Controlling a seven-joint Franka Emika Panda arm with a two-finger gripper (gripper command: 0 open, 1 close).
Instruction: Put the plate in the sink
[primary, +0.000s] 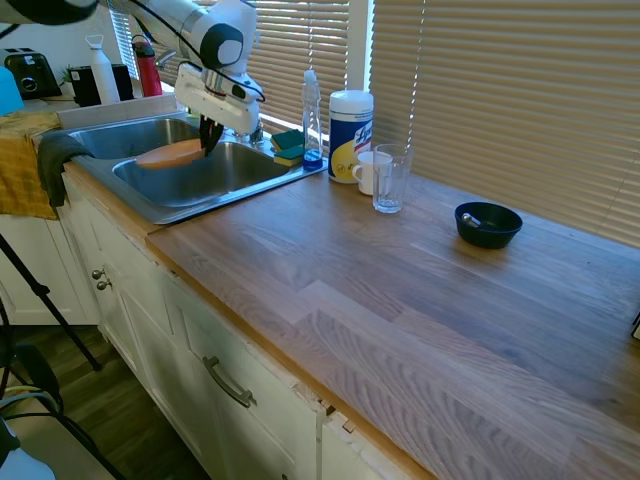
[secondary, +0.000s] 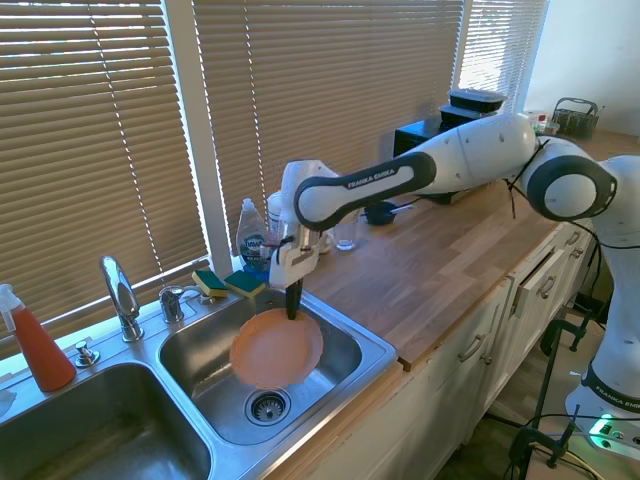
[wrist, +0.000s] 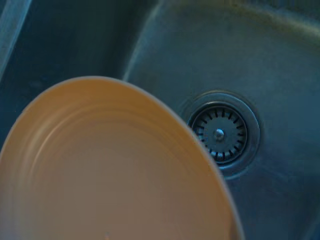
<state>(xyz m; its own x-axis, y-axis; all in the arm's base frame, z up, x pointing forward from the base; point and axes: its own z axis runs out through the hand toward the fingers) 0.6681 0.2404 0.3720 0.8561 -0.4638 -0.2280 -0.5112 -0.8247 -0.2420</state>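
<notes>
My gripper is going to release the plate on the bottom of the nearer basin (primary: 190, 199), near that basin's front side, where I will let it rest. The plate now hangs tilted over one basin.
The salmon-orange plate (secondary: 276, 349) hangs tilted over one basin of the stainless double sink (secondary: 335, 345), clear of the basin floor. My gripper (secondary: 293, 312) is shut on the plate's upper rim, reaching down into that basin. From the other side, the plate (primary: 170, 154) shows above the basin with the gripper (primary: 209, 146) at its edge. In the wrist view the plate (wrist: 110, 170) fills the near part, and the drain (wrist: 219, 133) lies below it.
A chrome faucet (secondary: 122, 296) and sponges (secondary: 228, 283) sit behind the sink. A soap bottle (primary: 312, 115), wipes canister (primary: 349, 135), mug, glass (primary: 389, 178) and dark navy bowl (primary: 488, 224) stand on the wooden counter (primary: 400, 300). A red bottle (secondary: 38, 347) stands beside the other basin.
</notes>
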